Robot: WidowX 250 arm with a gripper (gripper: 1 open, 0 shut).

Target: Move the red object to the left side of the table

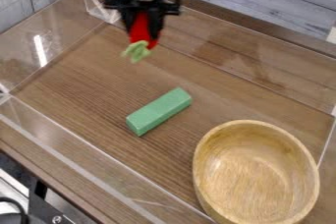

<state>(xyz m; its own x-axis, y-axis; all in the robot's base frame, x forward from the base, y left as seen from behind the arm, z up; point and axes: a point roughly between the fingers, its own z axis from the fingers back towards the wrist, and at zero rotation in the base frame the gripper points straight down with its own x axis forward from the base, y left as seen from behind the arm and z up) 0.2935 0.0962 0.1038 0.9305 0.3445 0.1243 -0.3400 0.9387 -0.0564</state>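
Next, the gripper lowers, regrips and carries the red object, hanging well in from the table's goal side, closer to that side (pixel 79 79).
My gripper (pixel 141 31) hangs over the back left part of the table (pixel 92 81), shut on the red object (pixel 140 36). The red object is a small glossy strawberry-shaped toy. It hangs in the air with its green leafy end (pixel 136 51) pointing down. The black fingers (pixel 157 17) clamp its upper part, so only its lower half shows. The toy is clear of the tabletop and of the green block.
A green rectangular block (pixel 159 111) lies slanted near the table's middle. A round wooden bowl (pixel 256 174) sits at the front right. Low clear acrylic walls (pixel 53 46) border the table, with a clear bracket (pixel 94 2) at the back left corner.
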